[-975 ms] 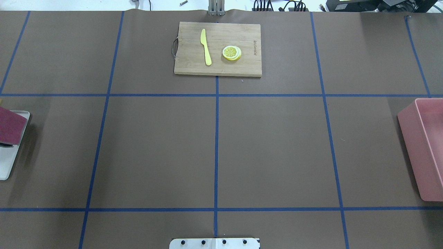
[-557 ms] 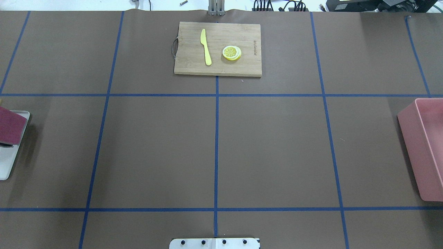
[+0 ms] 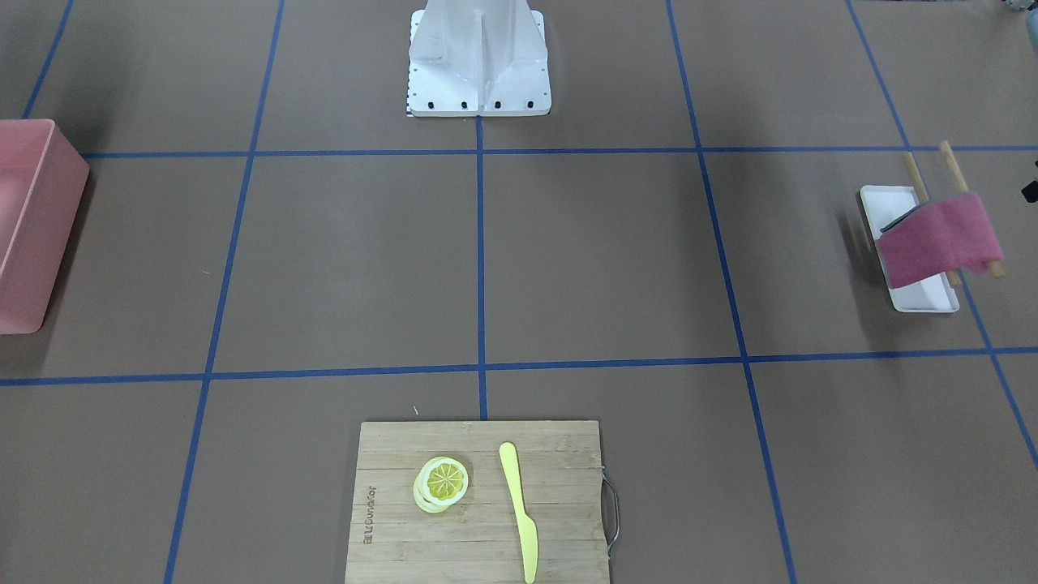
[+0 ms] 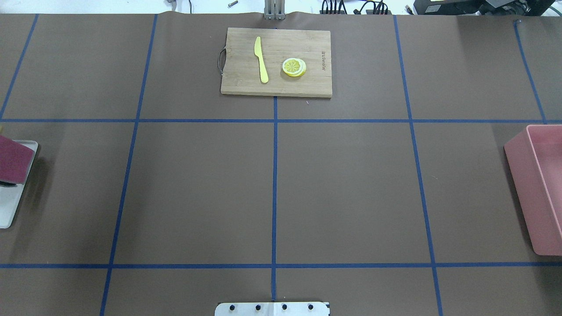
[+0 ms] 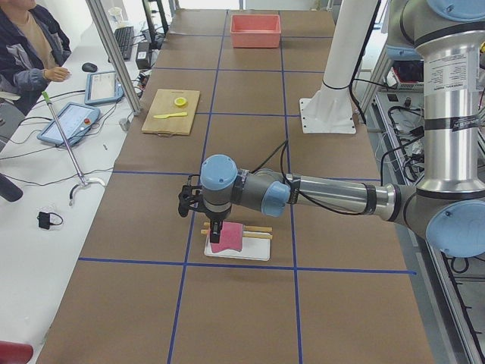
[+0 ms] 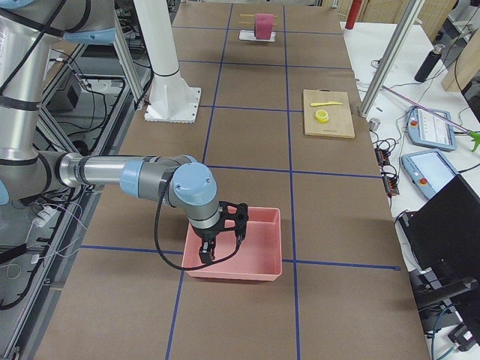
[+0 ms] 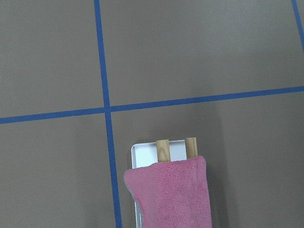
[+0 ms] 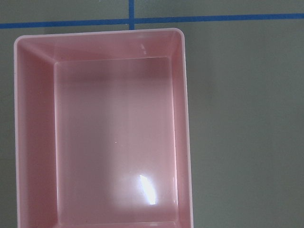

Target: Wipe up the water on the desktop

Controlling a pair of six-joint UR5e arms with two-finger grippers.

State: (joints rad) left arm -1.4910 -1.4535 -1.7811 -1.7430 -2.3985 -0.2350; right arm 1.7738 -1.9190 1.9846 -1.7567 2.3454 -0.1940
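Next, my left gripper closes on the top (image 3: 984,232) (image 7: 162,194) of the pink cloth, where it lies over the wooden rod farther from the cutting board.
The brown desktop (image 4: 197,188) with blue tape lines shows no water that I can make out. A pink cloth (image 3: 941,235) hangs over two wooden rods (image 7: 163,147) above a white tray (image 3: 920,298) at the table's left end. It also shows in the left wrist view (image 7: 168,194). My left gripper (image 5: 216,232) hovers at the cloth's end and shows in the exterior left view, with a fingertip at the front view's right edge, but I cannot tell if it is open or shut. My right gripper (image 6: 204,255) hangs over the pink bin (image 6: 247,255), and I cannot tell its state either.
A bamboo cutting board (image 4: 246,83) at the far middle carries a yellow knife (image 4: 261,59) and lemon slices (image 4: 293,67). The pink bin (image 4: 522,188) stands at the right end, its inside glossy (image 8: 186,118). The robot's base plate (image 4: 272,309) sits at the near edge.
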